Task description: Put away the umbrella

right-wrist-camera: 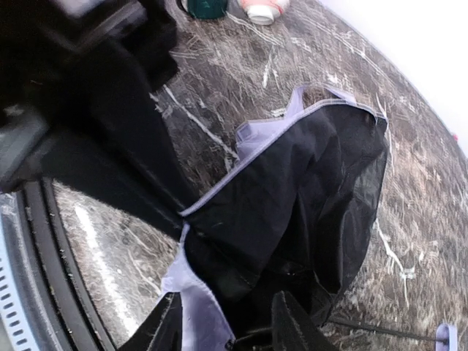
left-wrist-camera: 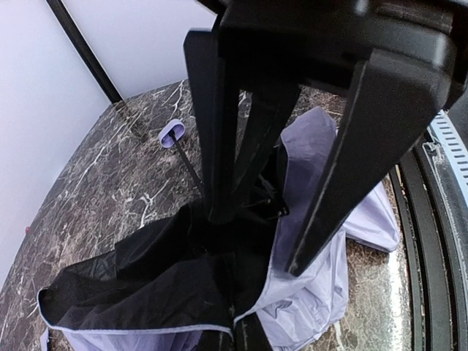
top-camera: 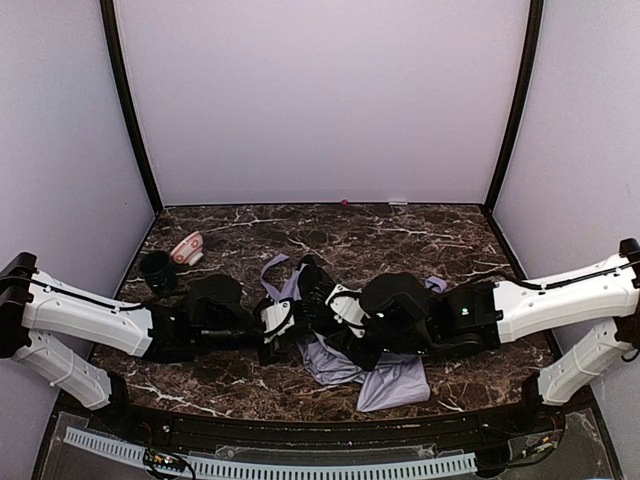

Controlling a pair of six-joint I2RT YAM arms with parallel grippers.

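Observation:
My right gripper will grab the lavender hem (right-wrist-camera: 197, 272) and pull it across to cover the black folds, because the umbrella's black bottom side gapes open in bunched folds.
The umbrella (top-camera: 385, 378) lies collapsed at the table's near middle, with pale lavender fabric spilling toward the front edge and the black underside bunched up. In the left wrist view its black folds (left-wrist-camera: 168, 278) and lavender canopy (left-wrist-camera: 322, 241) fill the lower frame. The thin shaft (left-wrist-camera: 189, 167) runs to the lavender knob handle (left-wrist-camera: 174, 132). My left gripper (left-wrist-camera: 259, 241) is closed on the umbrella's fabric. My right gripper (right-wrist-camera: 228, 325) is open, astride the black canopy (right-wrist-camera: 307, 197). Both grippers meet over the umbrella, left (top-camera: 278, 322) and right (top-camera: 335, 305).
A red-patterned bowl (top-camera: 187, 247) lies tipped at the far left beside a dark cup (top-camera: 157, 270); both show at the top of the right wrist view, bowl (right-wrist-camera: 265, 9) and cup (right-wrist-camera: 205, 7). Black rails and a white slotted strip (top-camera: 260, 466) edge the table's front.

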